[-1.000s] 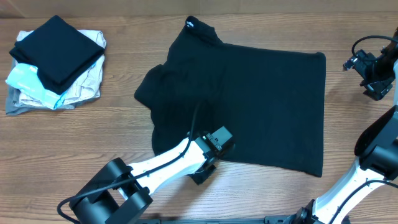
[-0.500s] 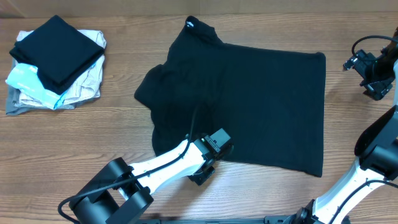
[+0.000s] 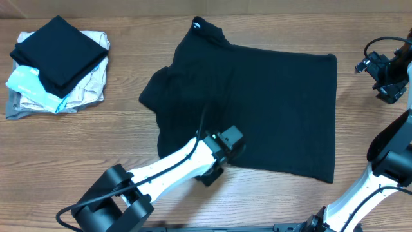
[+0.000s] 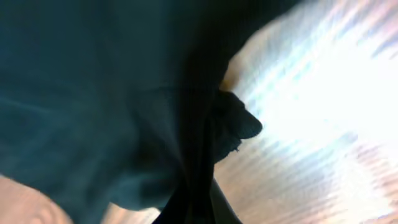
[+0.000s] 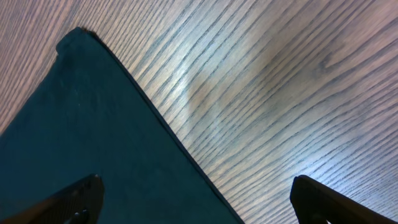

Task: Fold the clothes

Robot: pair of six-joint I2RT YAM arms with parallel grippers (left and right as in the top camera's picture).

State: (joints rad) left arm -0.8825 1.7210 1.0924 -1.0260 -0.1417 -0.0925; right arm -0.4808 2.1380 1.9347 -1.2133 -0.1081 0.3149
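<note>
The robot's left gripper pinches bunched cloth at the shirt's near edge while the near sleeve's end lies slack, so it should open and take hold of that loose sleeve end [image 3: 164,148].
The clothes are one black short-sleeved shirt [image 3: 270,109] lying spread flat on the wooden table, with a sleeve and a small white mark [image 3: 196,26] at the back and its collar end at the left. My left gripper [image 3: 215,169] sits at the shirt's near hem, left of centre, and is shut on a pinch of the black fabric [image 4: 93,93]. In the left wrist view the cloth bunches into the closed jaws at the left gripper [image 4: 196,208]. My right gripper [image 3: 386,80] hovers at the far right, open. Its fingers [image 5: 81,196] straddle the shirt's right edge [image 5: 143,112] and hold nothing.
A stack of folded garments [image 3: 58,64] in beige, light blue and grey, with a black one on top, lies at the back left. Bare wooden table [image 3: 77,148] surrounds the shirt. The right arm's white links [image 3: 380,174] stand along the right edge.
The left gripper has closed on the shirt's near hem and nudged slightly right. The right arm and the shirt's outline have not moved.
</note>
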